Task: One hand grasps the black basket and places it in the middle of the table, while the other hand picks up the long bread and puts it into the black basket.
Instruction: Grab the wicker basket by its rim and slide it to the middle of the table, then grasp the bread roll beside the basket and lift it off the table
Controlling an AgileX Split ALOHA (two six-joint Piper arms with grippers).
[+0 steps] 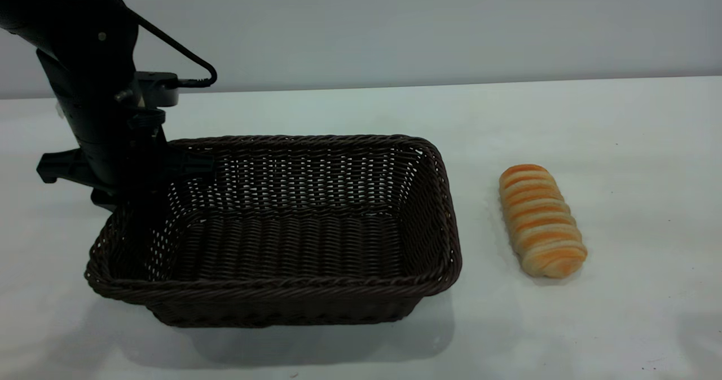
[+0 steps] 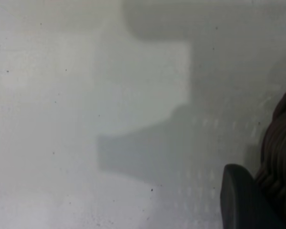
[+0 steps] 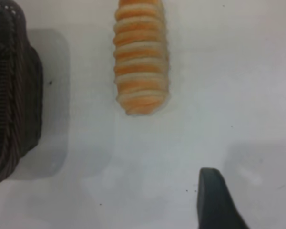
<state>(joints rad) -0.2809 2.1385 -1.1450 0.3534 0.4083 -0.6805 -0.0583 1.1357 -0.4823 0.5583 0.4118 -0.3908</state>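
Note:
Next, I move my right gripper to the long bread's near end (image 1: pixel 550 243) (image 3: pixel 142 87) and close it there, leaving the bread's far end free.
The black basket (image 1: pixel 282 290) rests on the white table (image 1: pixel 620 132), left of centre. My left gripper (image 1: pixel 138 205) reaches down over the basket's left wall and is opening there. In the left wrist view one of its fingers (image 2: pixel 238 200) presses against the braided rim (image 2: pixel 282 152); the other finger is hidden. The long bread (image 1: pixel 541 219), striped orange and cream, lies on the table to the right of the basket, apart from it. My right gripper (image 3: pixel 252 202) hovers open over bare table, short of the bread's (image 3: pixel 140 57) near end. It is outside the exterior view.
The basket's corner (image 3: pixel 9 95) shows beside the bread in the right wrist view, with a strip of bare table between them. A plain grey wall runs behind the table's far edge (image 1: pixel 451 84). Nothing lies inside the basket.

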